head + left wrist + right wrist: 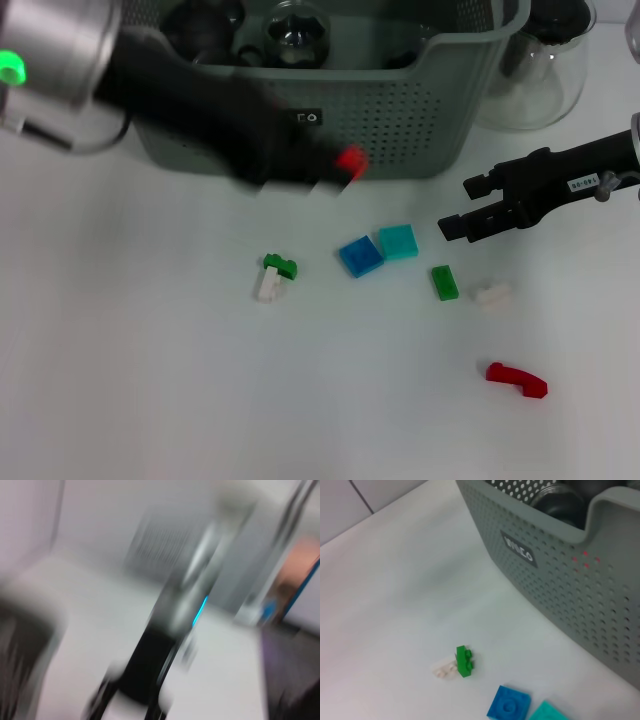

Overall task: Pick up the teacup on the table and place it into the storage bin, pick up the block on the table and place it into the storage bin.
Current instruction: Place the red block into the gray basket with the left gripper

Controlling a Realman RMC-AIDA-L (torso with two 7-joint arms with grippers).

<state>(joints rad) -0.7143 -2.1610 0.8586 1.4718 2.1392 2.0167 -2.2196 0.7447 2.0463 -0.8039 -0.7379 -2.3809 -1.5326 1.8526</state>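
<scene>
My left gripper needs to let go of the red block as I set it down at the glass vessel inside the grey-green storage bin [296,49].
The grey-green storage bin [420,110] stands at the back with dark and glass vessels inside; I cannot tell which is the teacup, and none stands on the table. My left gripper [335,170], smeared by motion, hangs in front of the bin's front wall, shut on a small red block [351,160]. My right gripper [455,208] hovers open and holds nothing, to the right of the loose blocks. In the right wrist view the bin [560,590] shows its label, with red specks in its perforations. The left wrist view is blurred.
Loose on the table: a green-and-white block pair [273,277], a blue block [359,255], a teal block [398,241], a green block [444,282], a white block [492,293] and a curved red piece [516,380]. A clear glass jug [540,70] stands right of the bin.
</scene>
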